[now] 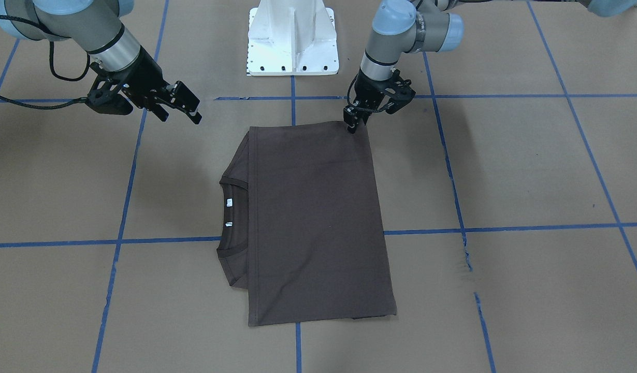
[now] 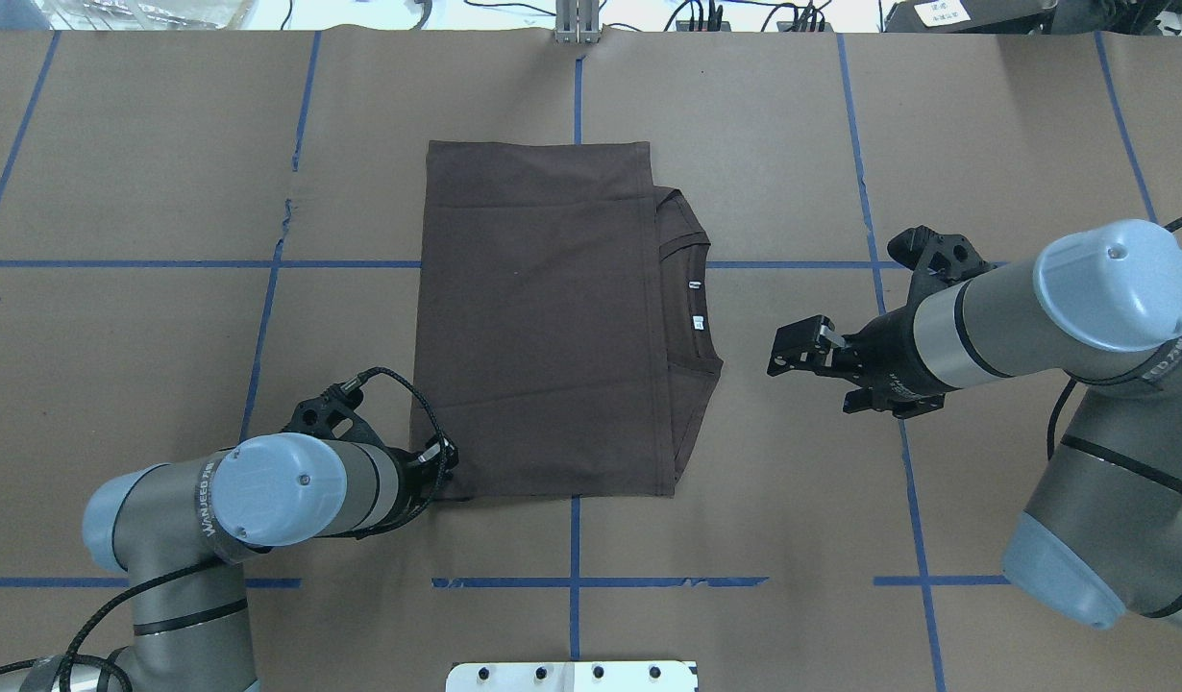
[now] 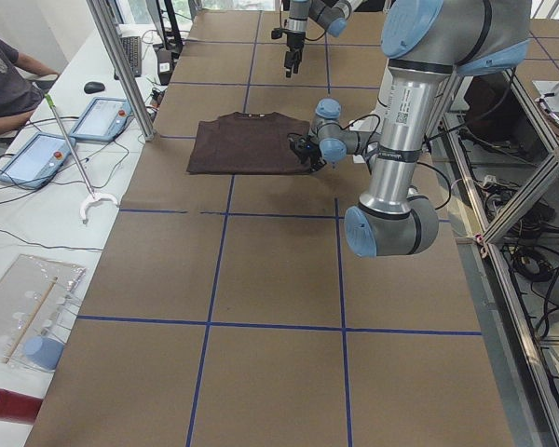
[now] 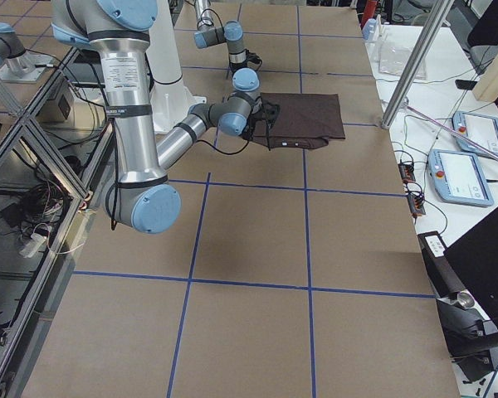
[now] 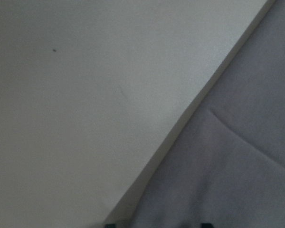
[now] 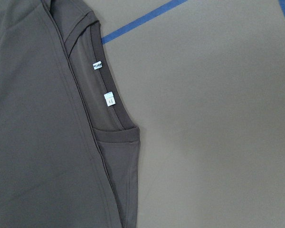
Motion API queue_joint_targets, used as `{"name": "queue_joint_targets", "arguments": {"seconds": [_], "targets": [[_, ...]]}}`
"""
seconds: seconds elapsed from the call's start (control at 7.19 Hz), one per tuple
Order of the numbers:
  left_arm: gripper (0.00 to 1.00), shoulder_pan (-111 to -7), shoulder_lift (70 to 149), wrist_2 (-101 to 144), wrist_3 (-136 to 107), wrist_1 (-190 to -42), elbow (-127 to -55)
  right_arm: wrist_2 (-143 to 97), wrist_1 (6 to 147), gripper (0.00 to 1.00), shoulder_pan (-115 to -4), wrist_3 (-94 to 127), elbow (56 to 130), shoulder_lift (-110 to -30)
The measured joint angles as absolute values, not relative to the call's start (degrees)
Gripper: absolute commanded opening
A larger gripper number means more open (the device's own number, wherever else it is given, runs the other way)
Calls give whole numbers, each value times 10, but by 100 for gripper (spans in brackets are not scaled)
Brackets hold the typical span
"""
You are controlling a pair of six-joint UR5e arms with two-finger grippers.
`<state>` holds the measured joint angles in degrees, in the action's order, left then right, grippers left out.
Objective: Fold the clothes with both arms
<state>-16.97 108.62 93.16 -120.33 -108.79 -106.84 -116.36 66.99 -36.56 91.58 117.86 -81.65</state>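
My right gripper is to grab the near corner on the collar side (image 1: pixel 254 129) of the dark grey-brown T-shirt next, across from the corner of my left gripper.
The clothes are one dark grey-brown T-shirt (image 1: pixel 313 223) (image 2: pixel 538 327), lying flat on the table and folded into a long rectangle. Its collar (image 1: pixel 230 207) and white tags (image 6: pixel 109 99) stick out on the side towards my right arm. My left gripper (image 1: pixel 352 126) (image 2: pixel 444 468) is down at the shirt's near corner, and the left wrist view shows the cloth edge (image 5: pixel 190 142) running between fingertips that stand slightly apart. Beside the collar, a little off the cloth, my right gripper (image 1: pixel 181 109) (image 2: pixel 781 353) hovers above the table. It is open and holds nothing.
The white pedestal base (image 1: pixel 292 39) stands at the table's robot side. Blue tape lines (image 2: pixel 264 317) grid the brown table cover. A side table with tablets (image 3: pixel 102 116) (image 4: pixel 465 174), cables and a seated person (image 3: pixel 5 79) runs along the far edge.
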Motion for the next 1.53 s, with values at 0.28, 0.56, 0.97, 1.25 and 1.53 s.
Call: {"name": "queue_joint_targets", "arguments": {"seconds": [0.28, 0.56, 0.97, 1.25, 1.53], "targets": [[0, -170, 1085, 933, -1200, -1084, -1076, -1164, 670, 100, -364, 916, 1177, -816], [0, -170, 1087, 937, -1187, -1045, -1111, -1162, 673, 100, -357, 922, 1164, -812], [0, -170, 1090, 939, -1166, -1004, -1143, -1111, 760, 100, -304, 956, 1144, -757], [0, -168, 1091, 940, -1165, -1001, -1143, -1071, 835, 100, -268, 966, 1122, -692], [0, -167, 1093, 940, -1165, -1001, -1142, -1046, 852, 100, -242, 968, 1084, -659]]}}
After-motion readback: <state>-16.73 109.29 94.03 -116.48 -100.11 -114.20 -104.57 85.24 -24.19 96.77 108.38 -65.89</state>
